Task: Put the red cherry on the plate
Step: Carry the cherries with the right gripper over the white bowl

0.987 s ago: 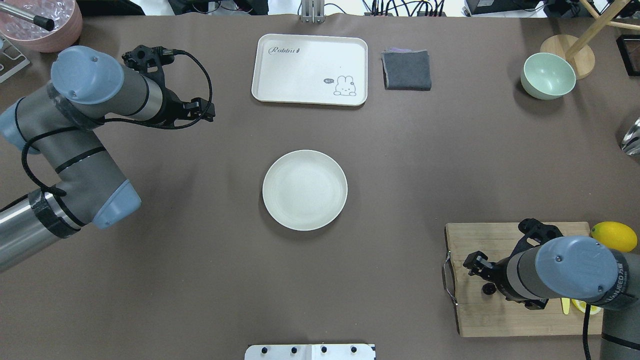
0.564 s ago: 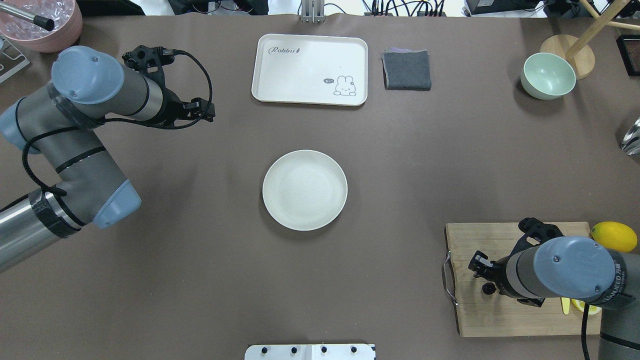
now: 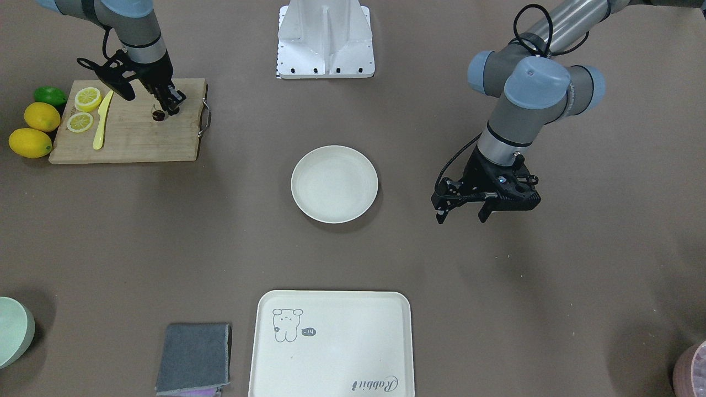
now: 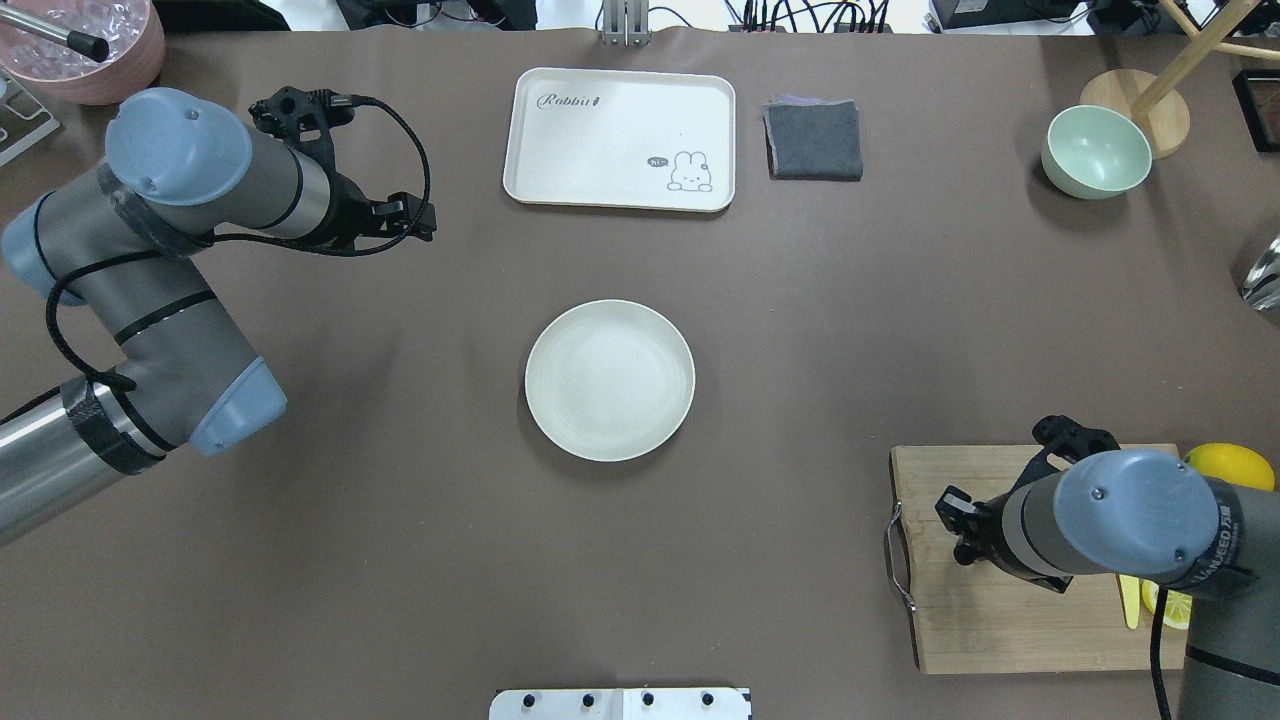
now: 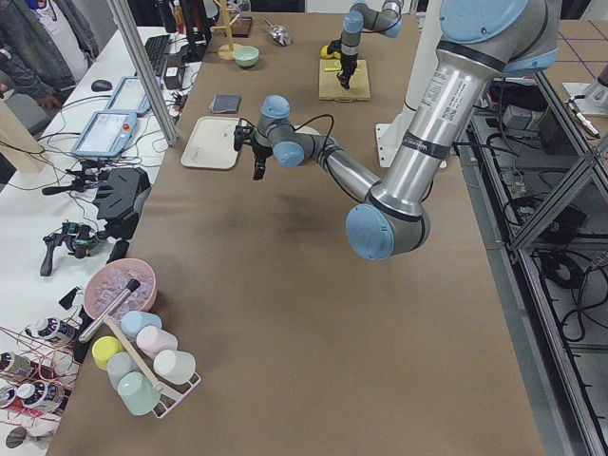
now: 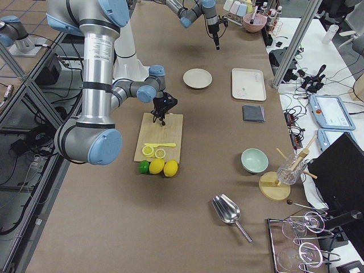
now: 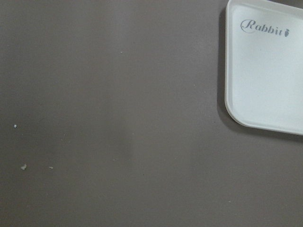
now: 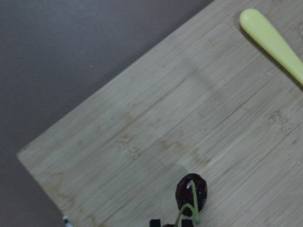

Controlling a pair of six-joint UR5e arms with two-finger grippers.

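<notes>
Next, my right gripper lets go of the red cherry in the middle of the empty cream-white plate [image 3: 336, 181].
The red cherry [image 8: 191, 191] is a dark glossy pair on a pale green stem. It hangs just over the wooden cutting board [image 8: 142, 137], and my right gripper [image 8: 170, 222] is shut on the stem. From the front, the cherry [image 3: 159, 114] sits right under that gripper [image 3: 170, 107], near the board's handle end. The cream-white plate [image 4: 609, 380] lies mid-table with nothing on it, well to the left of the right gripper [image 4: 958, 522]. My left gripper [image 3: 460, 216] hovers open and holds nothing, off to the plate's [image 3: 335, 183] side.
On the cutting board [image 3: 132, 138] lie lemon slices [image 3: 88, 98] and a yellow knife [image 3: 102, 121]. Whole lemons [image 3: 30, 142] and a lime [image 3: 51, 95] sit beside it. A rabbit tray [image 4: 620, 140], grey cloth [image 4: 813, 140] and mint bowl [image 4: 1095, 150] line the far side.
My right gripper has shifted a little toward the far side of the board, and the cherry has moved with it. The left arm has barely nudged.
</notes>
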